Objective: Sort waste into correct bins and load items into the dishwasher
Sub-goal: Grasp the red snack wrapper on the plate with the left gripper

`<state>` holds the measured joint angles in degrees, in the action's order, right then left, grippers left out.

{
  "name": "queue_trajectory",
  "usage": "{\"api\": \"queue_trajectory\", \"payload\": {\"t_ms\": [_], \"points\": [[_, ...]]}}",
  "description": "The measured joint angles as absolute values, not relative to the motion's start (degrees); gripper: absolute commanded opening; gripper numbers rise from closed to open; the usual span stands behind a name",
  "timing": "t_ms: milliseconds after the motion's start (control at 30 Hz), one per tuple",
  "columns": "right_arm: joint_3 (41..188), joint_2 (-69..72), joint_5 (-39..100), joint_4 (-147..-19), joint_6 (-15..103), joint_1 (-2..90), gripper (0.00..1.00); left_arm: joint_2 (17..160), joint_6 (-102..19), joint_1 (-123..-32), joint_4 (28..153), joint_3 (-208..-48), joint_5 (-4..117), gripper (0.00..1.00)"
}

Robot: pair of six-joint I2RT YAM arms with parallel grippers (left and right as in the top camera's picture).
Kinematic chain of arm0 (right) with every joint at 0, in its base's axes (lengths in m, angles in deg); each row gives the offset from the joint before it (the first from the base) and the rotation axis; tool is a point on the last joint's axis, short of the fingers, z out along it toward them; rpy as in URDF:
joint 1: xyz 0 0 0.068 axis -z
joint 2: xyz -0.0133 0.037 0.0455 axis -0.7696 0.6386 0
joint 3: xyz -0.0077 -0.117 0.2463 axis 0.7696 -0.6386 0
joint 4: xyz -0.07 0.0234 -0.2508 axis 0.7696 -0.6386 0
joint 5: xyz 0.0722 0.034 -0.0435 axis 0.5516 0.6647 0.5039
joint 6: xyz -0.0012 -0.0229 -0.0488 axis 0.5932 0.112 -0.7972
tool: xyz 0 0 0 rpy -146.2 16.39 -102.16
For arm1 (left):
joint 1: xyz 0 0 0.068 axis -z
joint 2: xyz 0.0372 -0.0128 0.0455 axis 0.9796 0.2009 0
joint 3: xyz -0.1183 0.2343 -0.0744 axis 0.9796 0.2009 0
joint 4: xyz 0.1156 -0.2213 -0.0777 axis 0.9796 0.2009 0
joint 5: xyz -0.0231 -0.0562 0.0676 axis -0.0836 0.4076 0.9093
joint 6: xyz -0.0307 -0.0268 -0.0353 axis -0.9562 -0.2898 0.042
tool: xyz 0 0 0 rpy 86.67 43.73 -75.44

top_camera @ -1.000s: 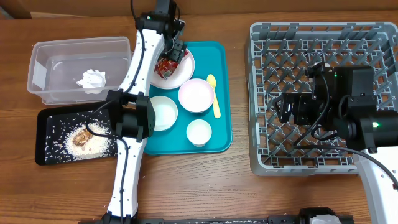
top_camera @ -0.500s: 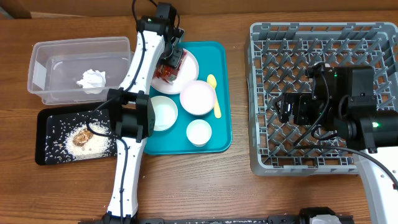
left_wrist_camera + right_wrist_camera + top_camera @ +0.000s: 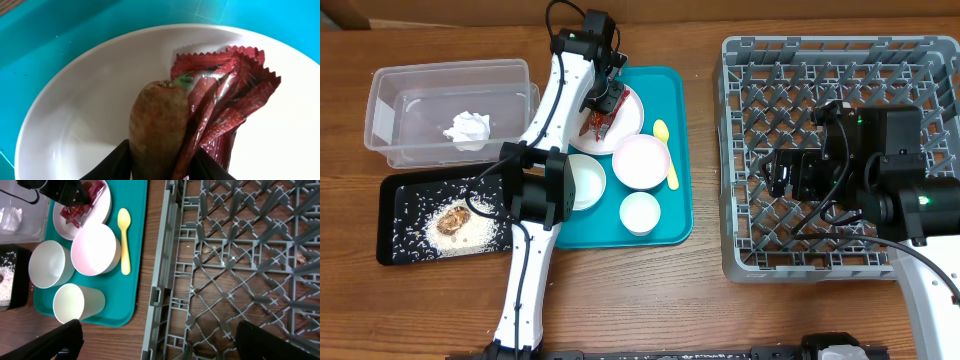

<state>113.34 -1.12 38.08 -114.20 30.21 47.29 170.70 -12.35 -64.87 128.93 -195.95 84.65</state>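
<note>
My left gripper is pinching the orange-brown stick along with the red wrapper's edge. It should open and first carry the wrapper alone (image 3: 220, 102) to the clear tub.
My left gripper (image 3: 603, 108) is low over the round white plate (image 3: 630, 112) at the back of the teal tray. It is shut on the orange-brown stick (image 3: 157, 125), with an edge of the red wrapper (image 3: 225, 95) pinched beside it. The wrapper (image 3: 596, 126) lies on the plate (image 3: 85, 110). The napkin (image 3: 467, 127) is in the clear tub (image 3: 380, 85). Rice (image 3: 485, 232) and the brown lump (image 3: 450, 222) are in the black tray (image 3: 395, 200). My right gripper (image 3: 155, 340) is open and empty above the grey dish rack (image 3: 740, 250).
The teal tray (image 3: 670, 225) holds a pink-white bowl (image 3: 640, 157), a white bowl (image 3: 582, 180), a white cup (image 3: 640, 212) and the yellow spoon (image 3: 665, 150). The rack (image 3: 225, 255) holds no dishes. The left arm stretches over the tray's left edge.
My left gripper has shifted a little right over the plate and turned, carrying the stick and wrapper with it. The plate has slid slightly toward the front. The right arm has not moved.
</note>
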Motion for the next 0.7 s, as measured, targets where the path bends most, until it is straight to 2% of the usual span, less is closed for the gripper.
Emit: {"api": "queue_trajectory", "payload": {"t_ms": [33, 133, 267, 333, 433, 500, 567, 700], "points": [[113.3, -1.1, 38.1, -114.2, 30.2, 47.3, 1.0, 170.7, -12.4, -64.9, 128.9, -196.0, 84.7, 0.39], [113.3, -1.1, 38.1, -114.2, 30.2, 47.3, 1.0, 170.7, -12.6, -64.9, 128.9, -196.0, 84.9, 0.58], [113.3, -1.1, 38.1, -114.2, 30.2, 47.3, 1.0, 170.7, -13.4, -64.9, 129.9, -196.0, 84.9, 0.59], [113.3, -1.1, 38.1, -114.2, 30.2, 47.3, 1.0, 170.7, -13.7, -64.9, 130.7, -196.0, 84.9, 0.54], [113.3, -1.1, 38.1, -114.2, 30.2, 47.3, 1.0, 170.7, -14.4, -64.9, 132.1, -196.3, 85.0, 0.3], [113.3, -1.1, 38.1, -114.2, 30.2, 47.3, 1.0, 170.7, -15.2, -64.9, 132.8, -196.8, 85.1, 0.21], [113.3, -1.1, 38.1, -114.2, 30.2, 47.3, 1.0, 170.7, -15.7, -64.9, 133.6, -197.1, 85.1, 0.17], [113.3, -1.1, 38.1, -114.2, 30.2, 47.3, 1.0, 170.7, -15.8, -64.9, 134.8, -197.3, 85.1, 0.16]]}}
